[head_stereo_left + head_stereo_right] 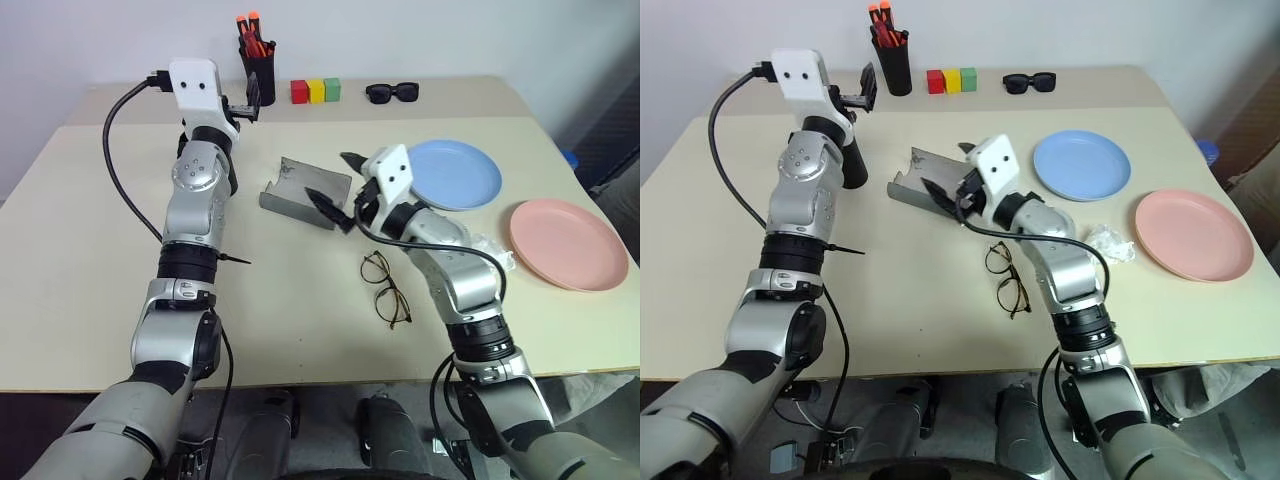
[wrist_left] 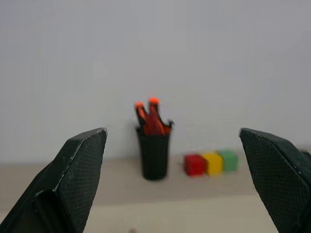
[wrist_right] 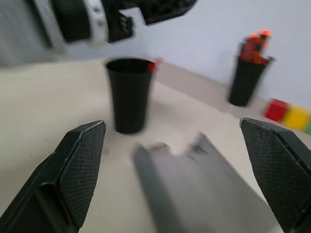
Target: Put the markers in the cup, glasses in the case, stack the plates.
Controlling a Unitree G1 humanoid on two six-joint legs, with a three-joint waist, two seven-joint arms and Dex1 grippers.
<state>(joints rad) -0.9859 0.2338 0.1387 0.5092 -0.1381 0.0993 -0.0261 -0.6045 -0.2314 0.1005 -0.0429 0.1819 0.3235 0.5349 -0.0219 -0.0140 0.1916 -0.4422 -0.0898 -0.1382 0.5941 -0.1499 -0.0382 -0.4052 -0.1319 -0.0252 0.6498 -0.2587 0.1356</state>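
Note:
The glasses in front of the grey case are next for my right gripper, which should go there and close on the glasses' bridge (image 1: 387,284) between the lenses.
The black cup (image 3: 129,94) stands on the table beyond the case, with a red tip (image 3: 152,65) that may be one of the markers at its rim. My left gripper (image 1: 247,104) is open and empty, raised above the cup and facing the back wall. The grey case (image 1: 300,190) lies open at mid-table. My right gripper (image 1: 337,188) hovers open and empty just over the case's right end. The tortoiseshell-framed glasses (image 1: 386,288) lie on the table in front of it, beside my right forearm. To the right, the blue plate (image 1: 455,172) and the pink plate (image 1: 568,243) lie side by side, apart.
A black pen pot (image 1: 257,70) with orange-tipped pens, three coloured blocks (image 1: 315,91) and black sunglasses (image 1: 391,92) line the back of the table. A crumpled clear wrapper (image 1: 1108,242) lies between my right arm and the pink plate.

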